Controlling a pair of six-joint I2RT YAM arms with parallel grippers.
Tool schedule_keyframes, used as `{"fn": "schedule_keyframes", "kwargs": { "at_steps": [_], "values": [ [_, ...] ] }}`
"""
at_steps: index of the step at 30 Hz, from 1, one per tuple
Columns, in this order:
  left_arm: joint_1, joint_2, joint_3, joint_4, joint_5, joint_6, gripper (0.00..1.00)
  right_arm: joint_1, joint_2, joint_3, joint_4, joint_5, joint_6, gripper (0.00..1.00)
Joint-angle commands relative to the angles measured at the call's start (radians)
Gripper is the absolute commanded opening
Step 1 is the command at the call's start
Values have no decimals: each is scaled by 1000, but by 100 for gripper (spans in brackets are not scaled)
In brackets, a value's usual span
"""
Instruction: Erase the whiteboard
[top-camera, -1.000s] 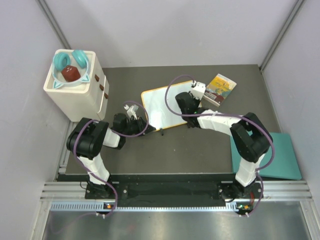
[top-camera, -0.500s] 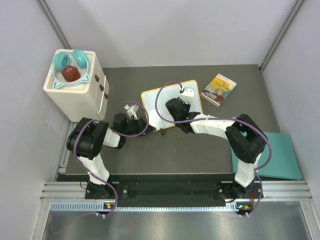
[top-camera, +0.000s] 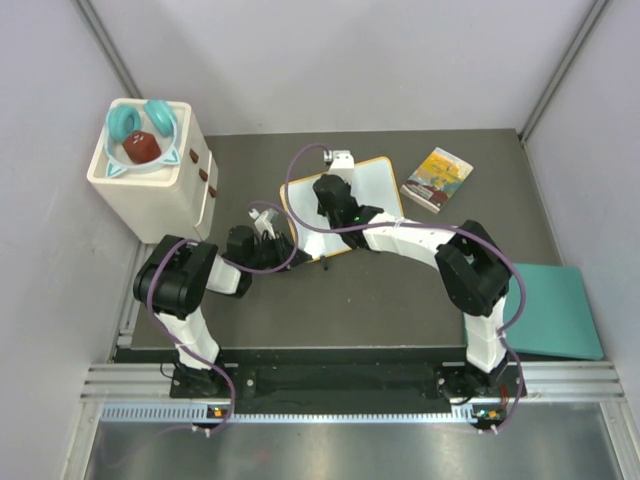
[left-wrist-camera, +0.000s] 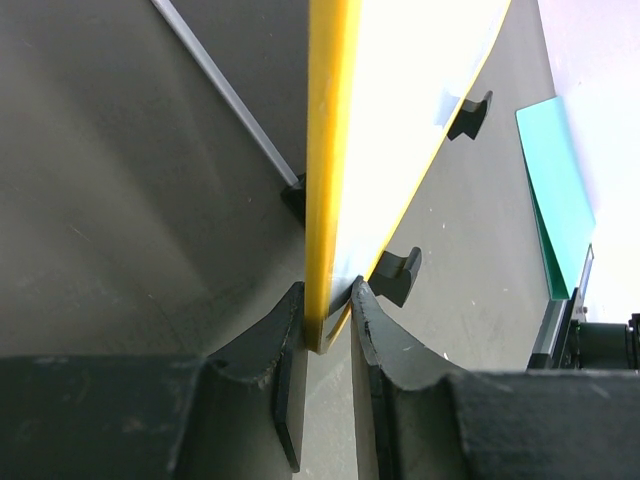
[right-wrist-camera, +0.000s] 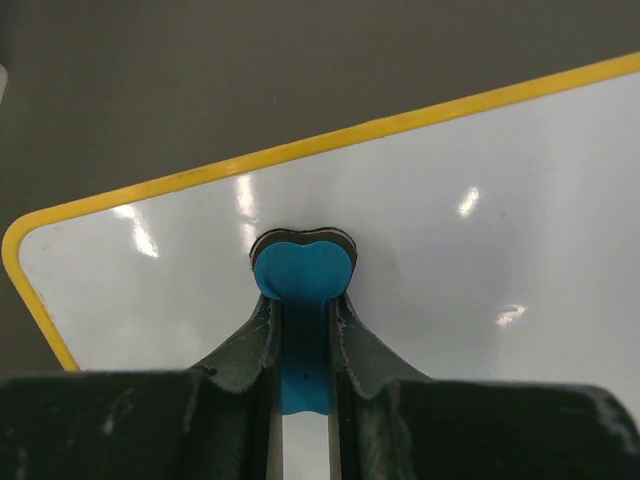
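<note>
Next, my right gripper sets the blue eraser down on the dark table (top-camera: 401, 290), in the space between the whiteboard and the teal mat.
The whiteboard (top-camera: 378, 188), white with a yellow frame, lies tilted on the dark table in the top view. My left gripper (top-camera: 283, 243) is shut on its near left edge. In the left wrist view both jaws pinch the yellow frame (left-wrist-camera: 328, 200) of the whiteboard, with my left gripper (left-wrist-camera: 328, 325) at the rim. My right gripper (top-camera: 326, 196) is over the board's left part, shut on a blue eraser (right-wrist-camera: 303, 268). In the right wrist view my right gripper (right-wrist-camera: 302, 302) presses the eraser's dark pad onto the white surface (right-wrist-camera: 470, 260) near the rounded corner. No marks show there.
A white box (top-camera: 150, 190) with teal headphones and a red object on top stands at the far left. A small yellow book (top-camera: 437, 178) lies right of the board. A teal mat (top-camera: 560, 310) lies at the right edge. Two black feet (left-wrist-camera: 397, 275) stick out of the board's near edge.
My right gripper has swept left across the board with the eraser, from its right edge to its left part. The left arm and the board have stayed still.
</note>
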Motion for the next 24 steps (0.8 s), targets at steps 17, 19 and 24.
{"fn": "schedule_keyframes", "kwargs": {
  "at_steps": [17,19,24],
  "values": [
    [-14,21,0,-152,-166,93,0,-9,-234,-239,84,199,-59,0],
    [-15,20,2,-152,-166,96,0,-17,-264,-276,93,218,-67,0],
    [-17,0,-21,-133,-175,97,0,-34,-320,-291,31,250,-53,0]
  ]
}}
